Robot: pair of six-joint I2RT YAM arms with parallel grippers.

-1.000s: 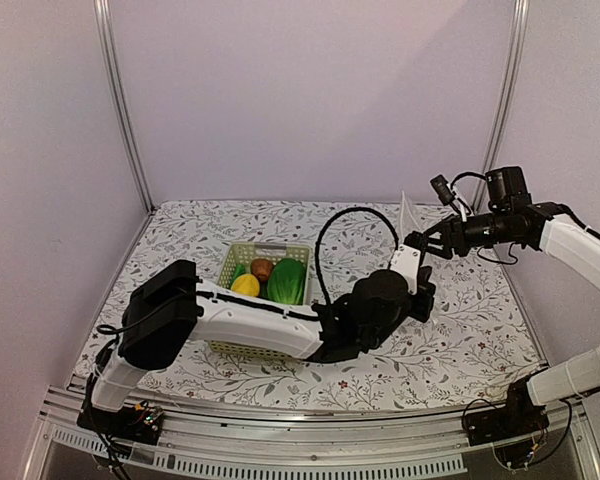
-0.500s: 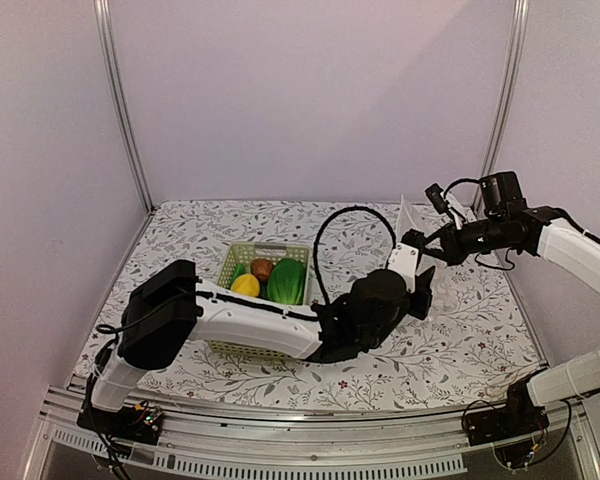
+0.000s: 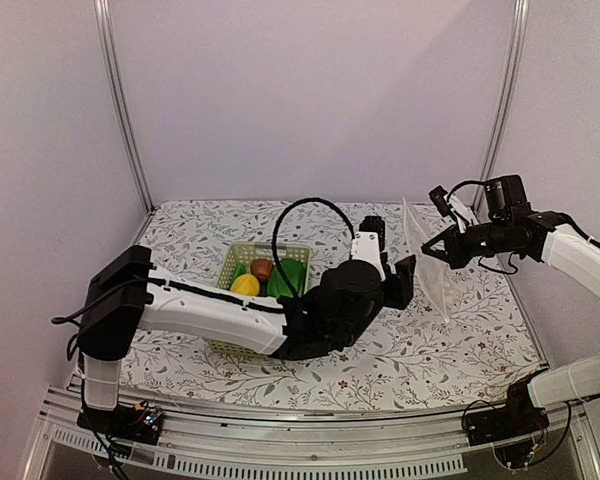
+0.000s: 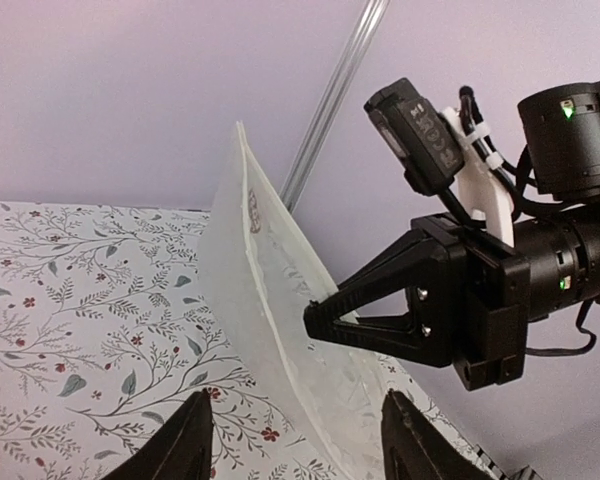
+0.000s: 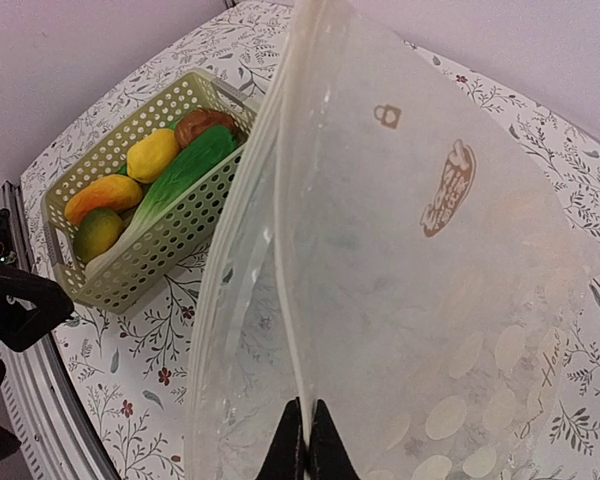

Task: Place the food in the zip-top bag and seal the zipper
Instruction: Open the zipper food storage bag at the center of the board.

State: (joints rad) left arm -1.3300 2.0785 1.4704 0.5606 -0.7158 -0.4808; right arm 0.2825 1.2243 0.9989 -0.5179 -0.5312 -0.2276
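Observation:
The zip-top bag's edges hang close together, so my left gripper will steady the bag while my right gripper retakes the zipper (image 5: 298, 365) to widen the bag's opening.
The zip-top bag (image 3: 432, 272) hangs upright above the table's right side, clear with white dots low down (image 5: 400, 290). My right gripper (image 3: 429, 250) is shut on its upper edge, the fingertips (image 5: 306, 415) pinching the whitish zipper (image 5: 288, 250). My left gripper (image 4: 297, 400) is open just left of the bag (image 4: 265, 300), touching nothing, and faces the right gripper (image 4: 380, 320). The food (image 3: 265, 278) lies in the green basket: a yellow piece (image 5: 152, 155), an orange one (image 5: 105, 196), a long green one (image 5: 185, 170) and a reddish-brown one (image 5: 202, 125).
The pale green lattice basket (image 3: 265, 247) stands mid-table, behind the left arm's forearm (image 3: 220, 310). Metal frame posts (image 3: 500, 110) rise at the back corners. A floral cloth (image 3: 450, 340) covers the table.
My left gripper opened, let go of the bag and drew back to the left. My right gripper shut on the bag's edge and carried it slightly to the right.

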